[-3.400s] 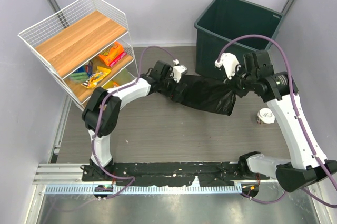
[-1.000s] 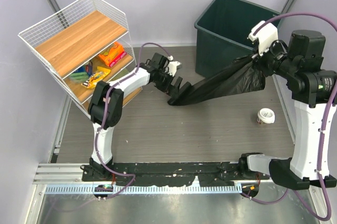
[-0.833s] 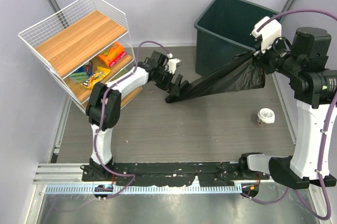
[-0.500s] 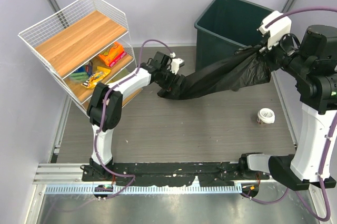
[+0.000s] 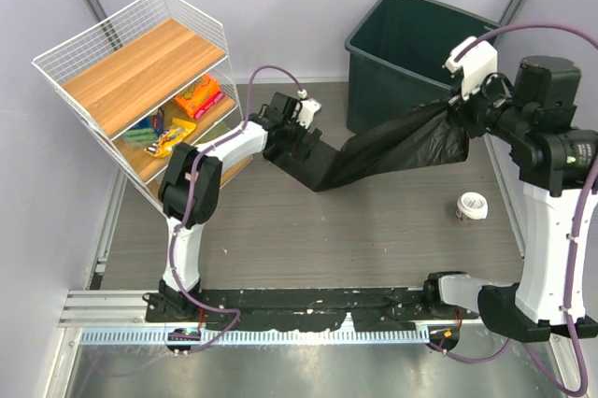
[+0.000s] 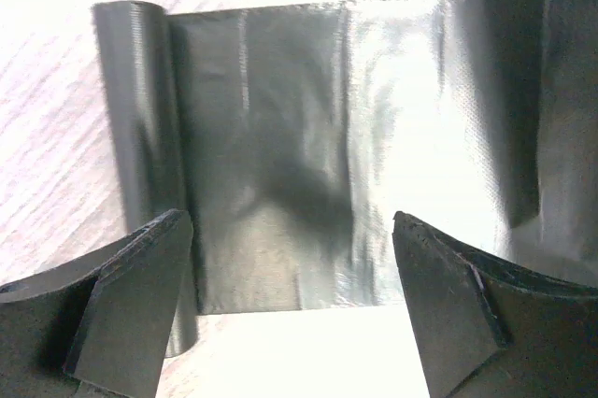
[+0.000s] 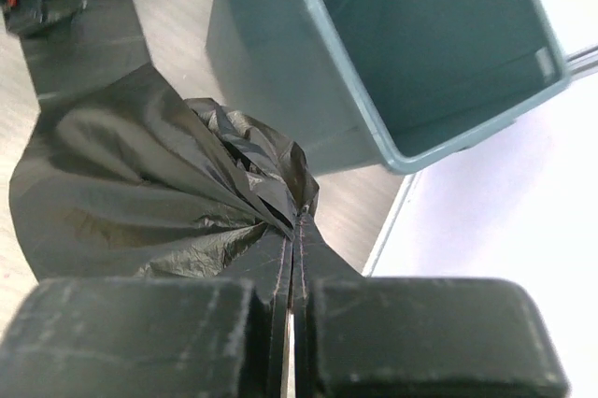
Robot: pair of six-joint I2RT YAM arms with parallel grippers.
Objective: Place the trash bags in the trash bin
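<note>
I need to shift my left gripper over and close it on the rolled edge (image 6: pixel 149 150), since its fingers span the flat sheet of the trash bags.
The trash bags (image 5: pixel 392 148) hang as one black crinkled sack, stretched from my right gripper (image 5: pixel 455 110) down-left to the floor. That gripper (image 7: pixel 297 230) is shut on the sack's gathered neck, just in front of the trash bin (image 5: pixel 383 90), whose open grey-green top (image 7: pixel 374 127) shows beside it. The sack's low end is a flat folded sheet (image 6: pixel 308 155) with a rolled edge (image 6: pixel 131 127). My left gripper (image 5: pixel 297 144) hovers over that sheet, open, with nothing between its fingers (image 6: pixel 131 314).
A white wire shelf rack (image 5: pixel 140 80) with snack packets (image 5: pixel 196 96) stands at the back left, close to the left arm. A small white cup-like thing (image 5: pixel 472 206) lies on the floor at the right. Walls close in on both sides.
My right gripper lifted the sack's neck toward the bin, then came back down and left a little. The sack's low end slid on the floor under the open left gripper.
</note>
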